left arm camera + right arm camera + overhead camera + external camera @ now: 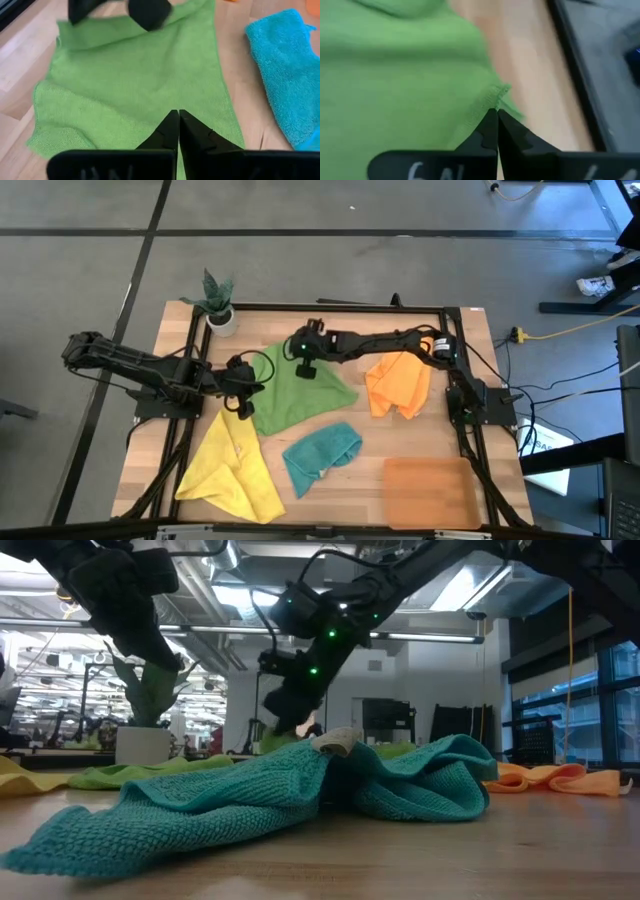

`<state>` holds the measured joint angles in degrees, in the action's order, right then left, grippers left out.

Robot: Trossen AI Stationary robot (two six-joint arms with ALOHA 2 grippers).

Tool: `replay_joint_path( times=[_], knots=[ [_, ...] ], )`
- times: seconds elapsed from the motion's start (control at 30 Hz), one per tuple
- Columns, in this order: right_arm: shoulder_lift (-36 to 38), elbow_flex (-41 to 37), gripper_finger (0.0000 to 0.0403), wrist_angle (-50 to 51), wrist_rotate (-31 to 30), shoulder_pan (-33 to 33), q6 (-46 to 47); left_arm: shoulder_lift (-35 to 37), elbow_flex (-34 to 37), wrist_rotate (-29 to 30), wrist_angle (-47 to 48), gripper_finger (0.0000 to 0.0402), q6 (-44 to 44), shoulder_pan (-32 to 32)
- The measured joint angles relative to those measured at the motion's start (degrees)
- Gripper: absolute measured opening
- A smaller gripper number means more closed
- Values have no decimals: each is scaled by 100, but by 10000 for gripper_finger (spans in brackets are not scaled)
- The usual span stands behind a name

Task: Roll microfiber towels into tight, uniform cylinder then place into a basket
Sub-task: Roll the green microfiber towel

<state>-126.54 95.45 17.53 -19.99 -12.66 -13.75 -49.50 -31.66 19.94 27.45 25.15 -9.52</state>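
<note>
My right gripper needs to let go of the green towel's corner on the bare wood (326,330) near the far edge of the table.
The green towel (300,392) lies spread in the table's middle; it also shows in the left wrist view (135,85). My right gripper (305,368) is shut on its far edge. My left gripper (243,408) is shut and stands over the towel's left near part (176,114); the cloth around its tips lies flat. The yellow towel (232,470) lies crumpled at the near left, the teal towel (320,455) at the near middle, and the orange towel (398,385) at the right. The orange-brown basket (430,492) sits at the near right. My right gripper pinches the green towel's hemmed edge (492,99) at a corner, between its two fingertips. The fingers slant down from the table's right side. The hem puckers at the tips. The rest of the towel lies on the table.
A small white plant pot (222,318) stands at the far left corner. The teal towel (300,790) heaps close in front of the low camera. Bare wood shows between the teal towel and the basket and along the far edge.
</note>
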Motion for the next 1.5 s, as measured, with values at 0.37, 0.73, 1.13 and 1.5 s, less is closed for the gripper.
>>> replay_joint_path(
  times=[0.37, 0.73, 1.13, 1.5],
  knots=[
    [90, -1, 1, 1018, -815, -332, 480, 0, 0, -9, -18, 3, 0, -142],
    [90, -3, 4, 1596, -1635, -340, 946, 0, 0, -9, -12, 3, -2, -139],
    [90, -3, 63, 1777, -1639, -346, 1053, -1, 0, -9, -11, 5, -2, -139],
    [88, 47, 138, 1765, -1642, -356, 1167, -1, 0, -9, -11, 7, -2, -139]
  ],
)
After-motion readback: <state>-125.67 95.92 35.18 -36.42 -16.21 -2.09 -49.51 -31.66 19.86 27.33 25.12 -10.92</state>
